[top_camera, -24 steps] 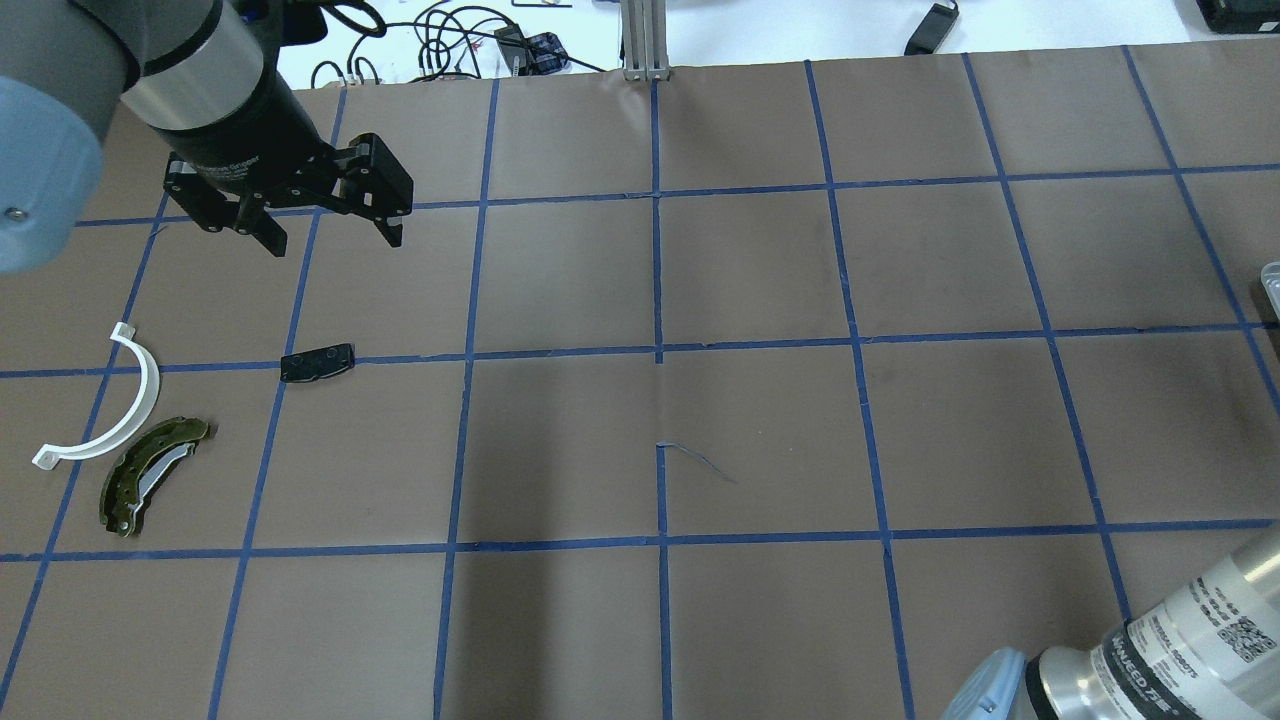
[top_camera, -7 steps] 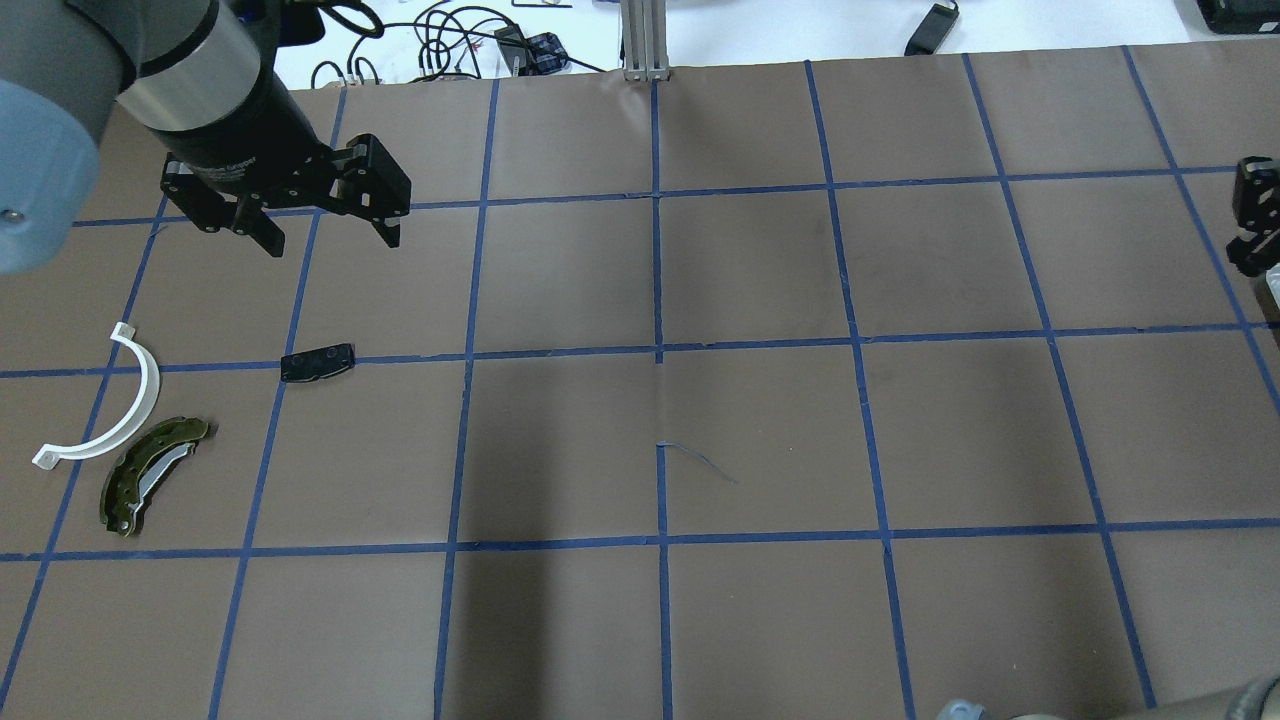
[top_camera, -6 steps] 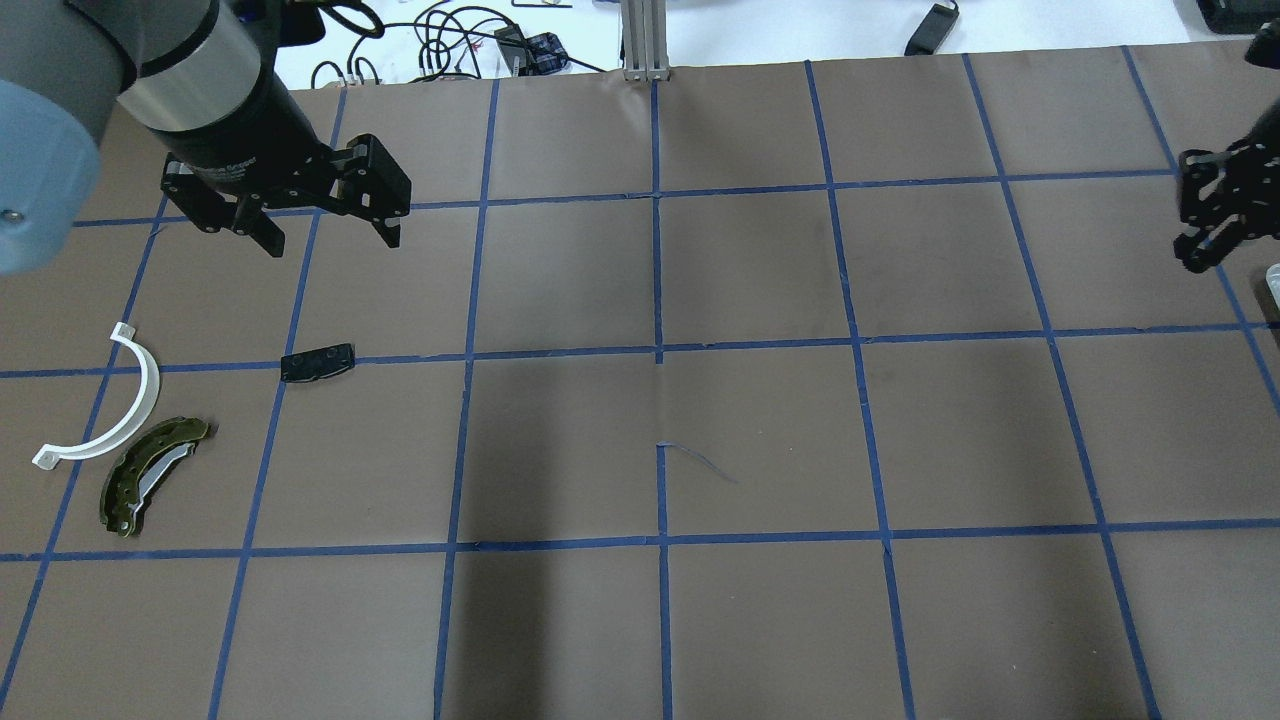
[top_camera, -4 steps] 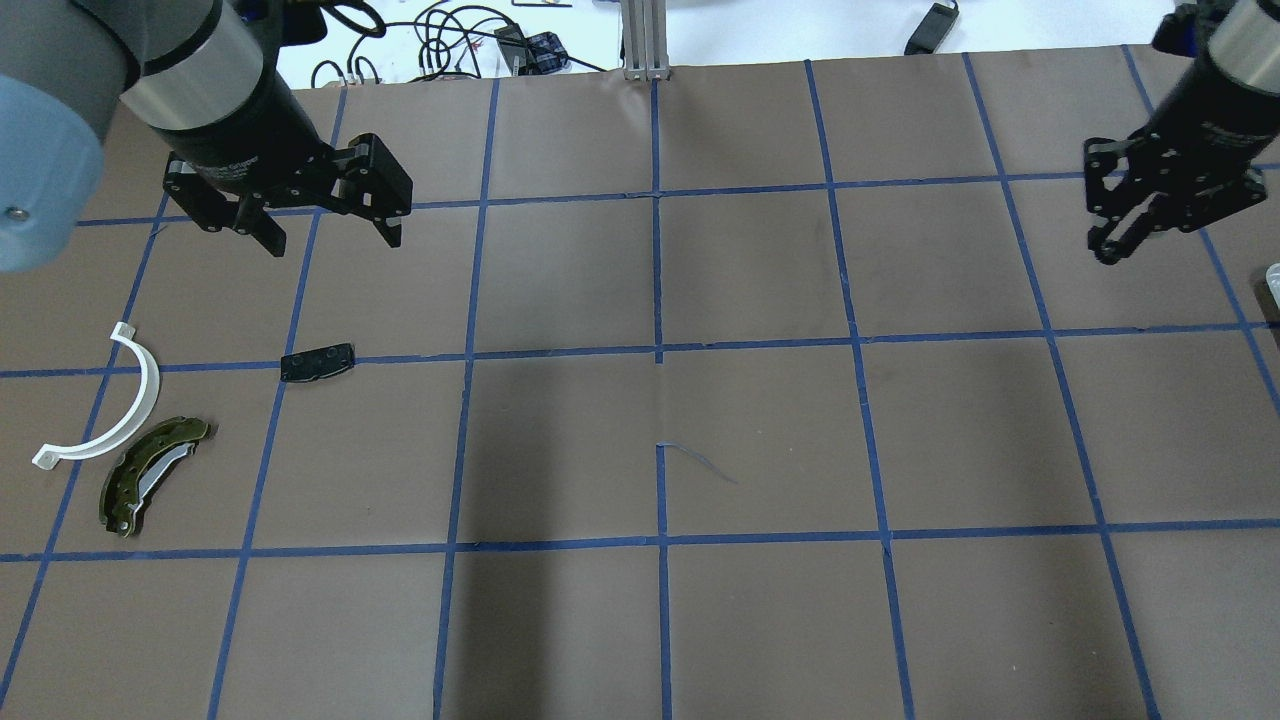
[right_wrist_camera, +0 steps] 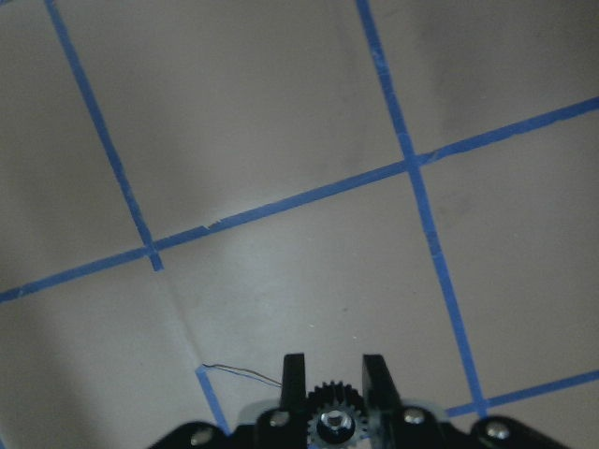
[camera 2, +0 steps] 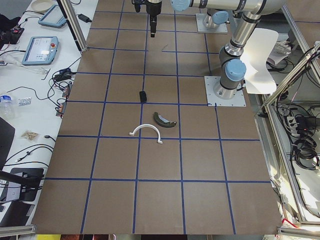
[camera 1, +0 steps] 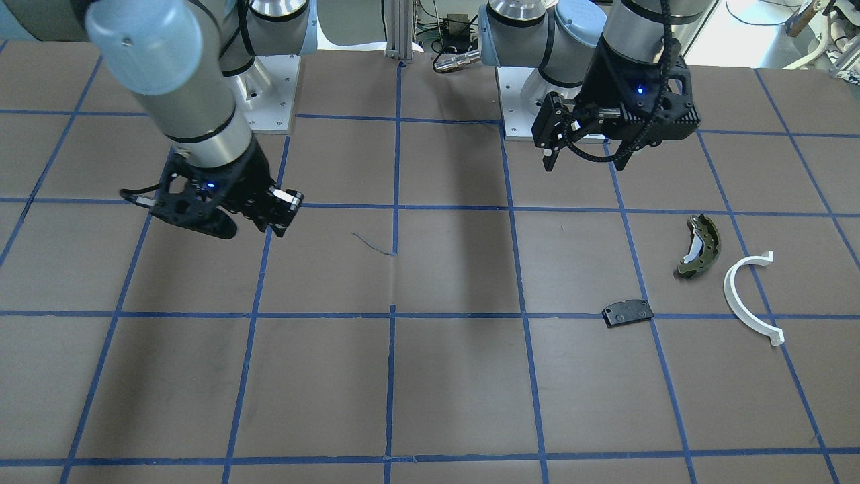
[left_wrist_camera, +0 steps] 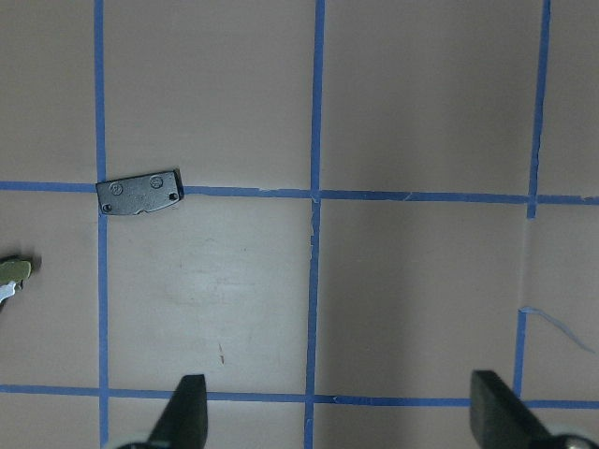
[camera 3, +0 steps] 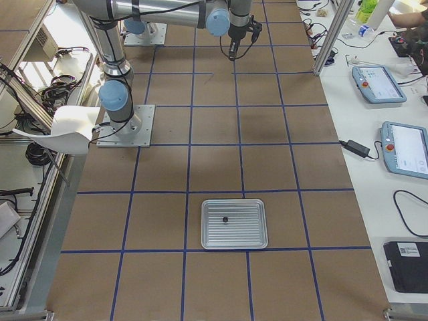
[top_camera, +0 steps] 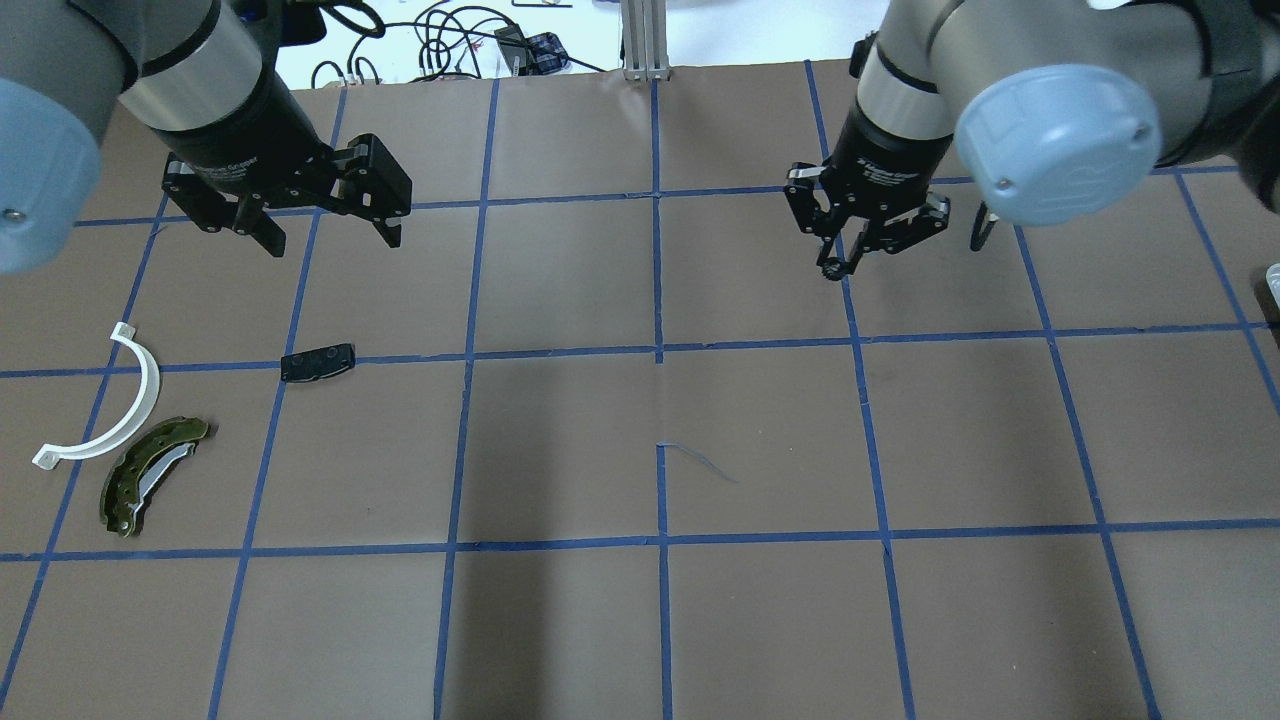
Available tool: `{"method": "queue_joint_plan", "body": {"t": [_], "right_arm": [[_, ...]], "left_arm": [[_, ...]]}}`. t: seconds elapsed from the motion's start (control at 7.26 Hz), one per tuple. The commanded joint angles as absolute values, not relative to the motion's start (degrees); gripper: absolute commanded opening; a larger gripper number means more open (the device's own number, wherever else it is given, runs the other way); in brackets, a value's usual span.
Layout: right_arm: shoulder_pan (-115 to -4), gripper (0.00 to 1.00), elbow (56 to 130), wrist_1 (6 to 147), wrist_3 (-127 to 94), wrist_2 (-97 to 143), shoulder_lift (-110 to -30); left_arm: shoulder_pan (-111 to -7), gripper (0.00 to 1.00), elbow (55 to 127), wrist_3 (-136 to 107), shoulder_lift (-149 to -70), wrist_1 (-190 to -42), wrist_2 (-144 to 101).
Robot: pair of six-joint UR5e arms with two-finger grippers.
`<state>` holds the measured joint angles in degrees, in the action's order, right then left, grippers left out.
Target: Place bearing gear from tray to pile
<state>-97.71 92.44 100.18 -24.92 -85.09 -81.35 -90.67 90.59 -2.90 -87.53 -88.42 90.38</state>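
I need to let go of the bearing gear with my right gripper on the bare table (camera 1: 432, 269) (right_wrist_camera: 109, 369) just past the loose thread, toward the other parts. The gear is still held above the table.
My right gripper (top_camera: 836, 266) is shut on the small black bearing gear (top_camera: 830, 270) and holds it above the table, right of the centre line. The right wrist view shows the gear (right_wrist_camera: 332, 409) between the fingers. My left gripper (top_camera: 330, 238) is open and empty, hovering above the pile at the table's left. The pile is a flat black pad (top_camera: 317, 362), a white half-ring arc (top_camera: 120, 400) and an olive brake shoe (top_camera: 150, 475). The pad (left_wrist_camera: 140, 194) also shows in the left wrist view. The tray (camera 3: 249, 234) is far off at the table's right end.
A small dark part (camera 3: 225, 219) lies in the tray. The tray's edge (top_camera: 1272, 280) just shows at the right border of the overhead view. Blue tape lines grid the brown table. A loose thread (top_camera: 700, 462) lies near the middle. Cables and a post (top_camera: 645, 40) stand beyond the far edge.
My right arm has swung in from the right edge toward the table's middle, carrying the gear leftward. My left gripper has stayed still and open. The pile has not moved.
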Motion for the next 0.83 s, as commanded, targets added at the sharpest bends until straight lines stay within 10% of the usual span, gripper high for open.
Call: {"method": "queue_joint_plan", "body": {"t": [0.0, 0.69], "right_arm": [[-104.92, 0.0, 92.81, 103.96, -29.16, -84.29, -77.27], [-114.16, 0.0, 93.6, 118.18, -32.87, -82.18, -65.76]], "left_arm": [[-90.7, 1.0, 90.7, -2.9, -87.45, -88.42, 90.35], [-90.62, 1.0, 90.7, -2.9, -87.36, -88.42, 90.44]]}}
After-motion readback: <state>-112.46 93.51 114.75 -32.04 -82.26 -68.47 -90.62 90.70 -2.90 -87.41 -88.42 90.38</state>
